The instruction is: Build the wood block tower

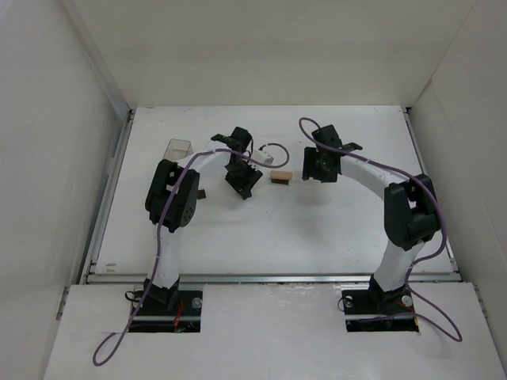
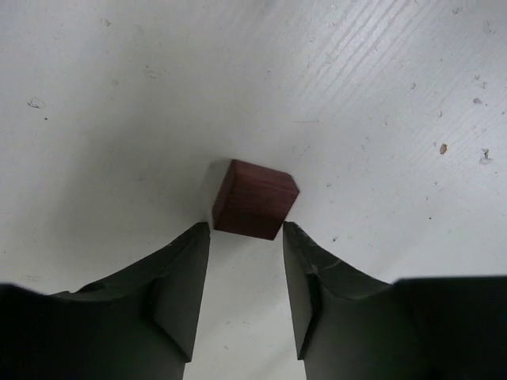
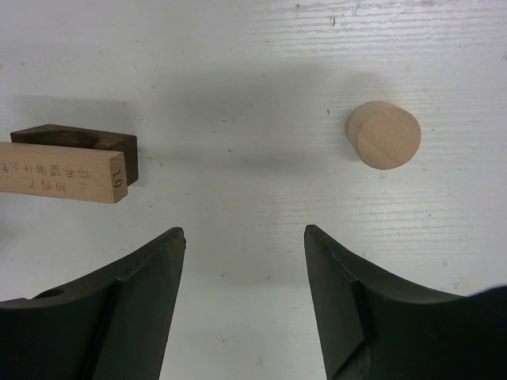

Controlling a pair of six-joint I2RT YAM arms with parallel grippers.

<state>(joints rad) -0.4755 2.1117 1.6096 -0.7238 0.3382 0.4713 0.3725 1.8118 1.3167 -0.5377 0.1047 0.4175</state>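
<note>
The dark red-brown cube is crooked at the ends of my left gripper's fingers, so next my left gripper opens wider, turns and grips the cube squarely by its sides (image 2: 226, 194).
In the left wrist view a dark red-brown cube (image 2: 253, 198) lies on the white table right at the tips of my left gripper (image 2: 245, 229), which are nearly closed on it. In the top view my left gripper (image 1: 240, 180) hides it. My right gripper (image 3: 244, 231) is open and empty above bare table. A tan slab (image 3: 59, 172) rests on a dark brown block (image 3: 87, 142) ahead to its left, and a pale cylinder (image 3: 384, 134) stands ahead to its right. The slab (image 1: 280, 177) lies between the two grippers, with the right gripper (image 1: 317, 168) to its right.
A clear plastic box (image 1: 180, 147) stands at the back left of the table (image 1: 261, 237). A small dark piece (image 1: 203, 194) lies beside the left arm's elbow. The pale cylinder sits to the right of the slab. White walls enclose the table.
</note>
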